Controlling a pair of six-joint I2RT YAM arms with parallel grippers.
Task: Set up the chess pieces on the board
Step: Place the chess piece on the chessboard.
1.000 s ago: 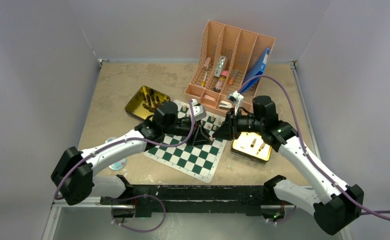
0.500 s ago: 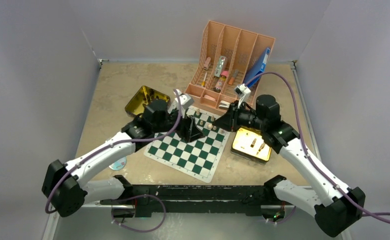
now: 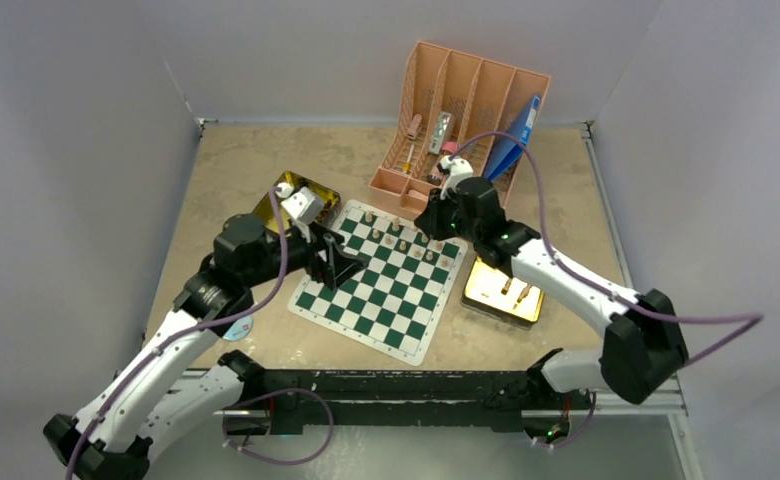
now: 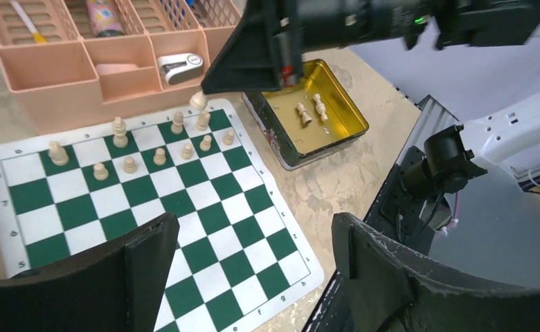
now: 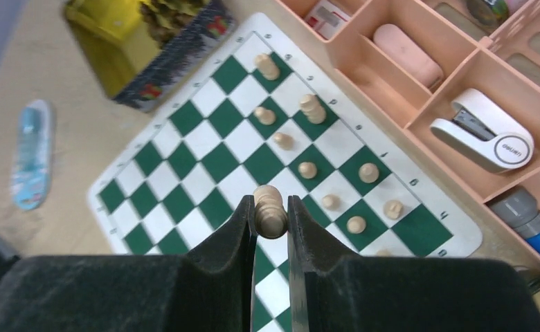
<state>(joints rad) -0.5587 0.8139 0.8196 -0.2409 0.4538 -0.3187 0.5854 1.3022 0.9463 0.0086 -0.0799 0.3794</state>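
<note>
The robot's right gripper needs to set the pale piece down on the empty white far-row square (image 3: pixel 410 231) (image 5: pixel 340 144) between a tall piece and a short round piece.
The green and white board (image 3: pixel 386 310) lies mid-table. Several pale tan chess pieces (image 3: pixel 398 238) stand on its two far rows, also visible in the left wrist view (image 4: pixel 119 130). My right gripper (image 5: pixel 272 200) is shut on a pale tan piece (image 5: pixel 270 211) and hangs above the board's far right part (image 3: pixel 431 215). The left wrist view shows that piece (image 4: pixel 198 100) just above the far row. My left gripper (image 4: pixel 253 235) is open and empty over the board's left side (image 3: pixel 341 262). Two pale pieces (image 4: pixel 311 111) lie in the right gold tin (image 3: pixel 486 280).
A pink organizer (image 3: pixel 466 110) with a white stapler (image 5: pixel 485 131) stands just behind the board. A second gold tin (image 3: pixel 276 205) with dark pieces sits at the board's far left corner. A small blue item (image 3: pixel 234 328) lies left of the board.
My left gripper opened and drew back leftward from the far rows. My right gripper shut on a pale piece and carried it left and away, over the board's far right corner.
</note>
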